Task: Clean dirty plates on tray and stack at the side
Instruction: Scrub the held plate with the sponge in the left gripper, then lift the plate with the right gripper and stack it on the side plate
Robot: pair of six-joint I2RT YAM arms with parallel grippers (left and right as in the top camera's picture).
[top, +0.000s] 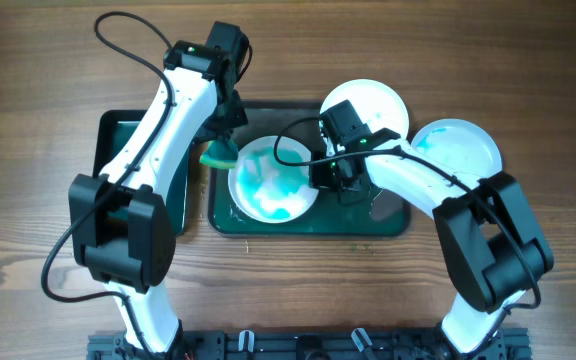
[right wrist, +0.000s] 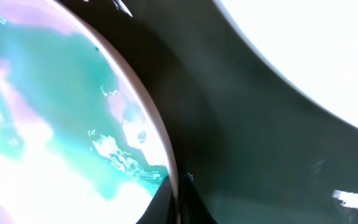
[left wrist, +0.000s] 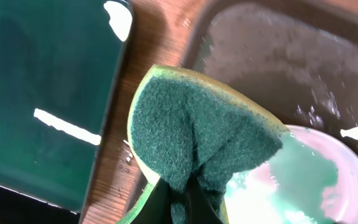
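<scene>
The robot's right gripper will release the smeared white plate on top of the third plate (top: pixel 454 160) on the wooden table.
A white plate (top: pixel 273 180) with teal smears lies in the left part of the dark tray (top: pixel 308 226). My right gripper (top: pixel 328 180) is shut on its right rim; the right wrist view shows the fingers (right wrist: pixel 178 200) pinching the edge of this plate (right wrist: pixel 55 124). My left gripper (top: pixel 223 140) is shut on a green sponge (top: pixel 218 154) at the plate's left rim. The left wrist view shows the sponge (left wrist: pixel 197 130) between the fingers (left wrist: pixel 179 198), beside the smeared plate (left wrist: pixel 303 180). A white plate (top: pixel 368 100) with teal smears overlaps the tray's back rim. A third plate (top: pixel 458 150) with faint teal smears lies on the table at the right.
A smaller, narrower black tray (top: pixel 118 140) lies left of the big tray, partly under my left arm, and shows in the left wrist view (left wrist: pixel 42 74). The wet tray floor (left wrist: pixel 278 56) shows droplets. Wooden table (top: pixel 28 150) surrounds everything.
</scene>
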